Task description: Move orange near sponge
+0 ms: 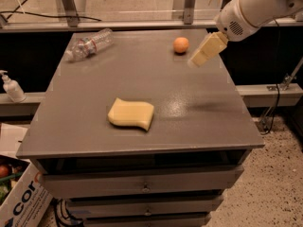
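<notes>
The robot's gripper should next go to the orange near the table's far edge and close around the orange's middle (pixel 181 44), because the orange belongs near the sponge.
The orange (pixel 181 45) is a small round fruit at the far right of the grey table (pixel 142 86). The sponge (pixel 131 113) is a pale yellow wavy-edged block lying near the table's front middle. My gripper (pixel 204 52), with pale yellow fingers on a white arm, hangs just right of the orange and a little above the table, not touching it. The orange and the sponge are far apart.
A clear plastic bottle (pixel 90 44) lies on its side at the table's far left. A soap dispenser (pixel 11 87) stands on a ledge at the left. A cardboard box (pixel 19 197) sits on the floor at the lower left. Drawers are under the tabletop.
</notes>
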`<act>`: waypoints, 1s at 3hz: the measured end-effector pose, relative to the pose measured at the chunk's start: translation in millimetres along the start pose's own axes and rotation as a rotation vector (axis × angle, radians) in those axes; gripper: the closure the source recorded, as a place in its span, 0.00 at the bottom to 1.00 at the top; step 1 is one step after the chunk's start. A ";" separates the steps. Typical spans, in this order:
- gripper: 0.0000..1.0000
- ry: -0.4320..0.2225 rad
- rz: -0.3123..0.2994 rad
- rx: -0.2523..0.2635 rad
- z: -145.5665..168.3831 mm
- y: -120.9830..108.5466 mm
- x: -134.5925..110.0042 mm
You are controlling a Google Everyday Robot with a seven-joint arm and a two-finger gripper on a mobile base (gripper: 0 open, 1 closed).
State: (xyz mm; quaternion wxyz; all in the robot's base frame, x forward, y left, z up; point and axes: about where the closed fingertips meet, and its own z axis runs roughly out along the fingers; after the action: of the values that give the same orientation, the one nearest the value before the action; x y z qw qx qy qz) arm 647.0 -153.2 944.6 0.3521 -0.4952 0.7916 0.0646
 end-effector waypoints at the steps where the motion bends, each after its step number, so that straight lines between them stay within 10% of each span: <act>1: 0.00 -0.073 0.095 0.014 22.9 -22.5 0.3; 3: 0.00 -0.276 0.195 -0.070 107.6 -69.1 -3.9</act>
State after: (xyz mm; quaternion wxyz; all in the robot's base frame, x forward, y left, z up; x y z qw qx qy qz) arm 758.5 -136.5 884.0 0.4319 -0.4146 0.7773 0.1934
